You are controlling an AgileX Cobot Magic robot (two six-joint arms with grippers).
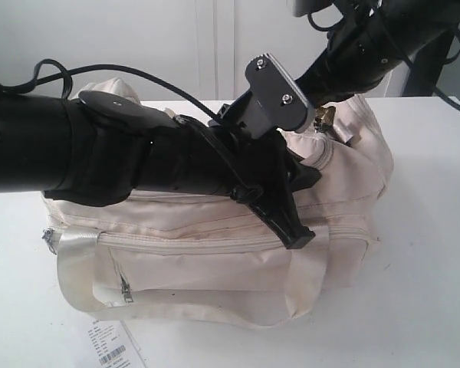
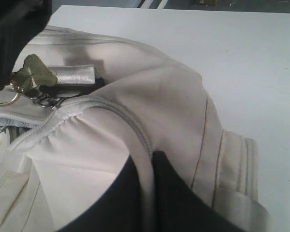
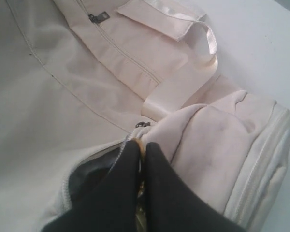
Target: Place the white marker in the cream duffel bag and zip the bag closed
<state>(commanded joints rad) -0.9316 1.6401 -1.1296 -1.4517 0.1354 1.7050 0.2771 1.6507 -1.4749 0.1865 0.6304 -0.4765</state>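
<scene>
Next, I let go of the brass zipper pull with my right gripper on the bag's top seam [image 1: 300,119] [image 3: 131,128], just behind my left gripper.
The cream duffel bag [image 1: 215,261] lies on the white table with its front pocket facing the camera. My left gripper [image 2: 152,157] is shut on a fold of the bag's top seam beside the zipper track, and its arm lies across the bag's top [image 1: 176,157]. Coming down from the upper right, my right gripper [image 3: 142,145] is shut on the brass zipper pull [image 2: 34,75] near the bag's right end [image 1: 322,121]. Behind that pull a short stretch of zipper gapes and shows dark lining [image 3: 87,176]. The white marker is out of view.
A white paper tag with a barcode [image 1: 111,345] lies on the table in front of the bag's left corner. One strap handle [image 1: 84,287] loops down the front. The table [image 1: 429,268] extends to the right of the bag.
</scene>
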